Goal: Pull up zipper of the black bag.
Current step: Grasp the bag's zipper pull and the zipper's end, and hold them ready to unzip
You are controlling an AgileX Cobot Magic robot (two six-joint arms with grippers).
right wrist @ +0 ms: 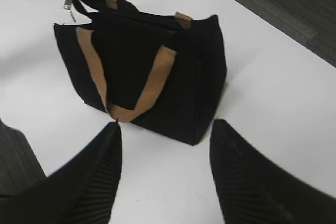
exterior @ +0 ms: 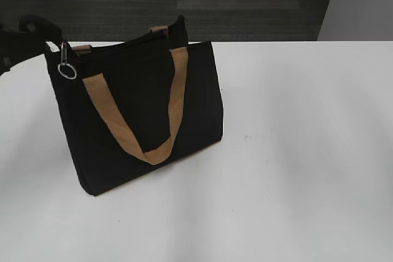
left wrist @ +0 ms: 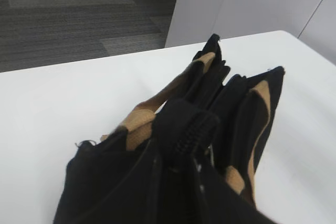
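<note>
The round ring (exterior: 67,72) (right wrist: 70,14) of the zipper's silver pull, at the top corner of the black bag next to my left gripper, will be gripped by my right gripper.
The black bag (exterior: 196,102) stands upright on the white table, left of centre, its tan webbing handle hanging down the front. The zipper (exterior: 66,69), a small silver pull with a round ring, dangles at the bag's top left corner. My left gripper (exterior: 52,44) is shut on the bag's top edge at that corner, just above the pull. In the left wrist view its ribbed finger (left wrist: 186,129) presses into the black fabric (left wrist: 105,182). My right gripper (right wrist: 167,135) is open and empty, above the table in front of the bag (right wrist: 194,77), apart from it. The zipper (right wrist: 69,1) shows there too.
The white table (exterior: 295,170) stretches to the right and front of the bag. Its back edge meets dark carpet floor. A white panel (exterior: 356,13) stands at the back right. Part of the right arm shows at the top right of the exterior view.
</note>
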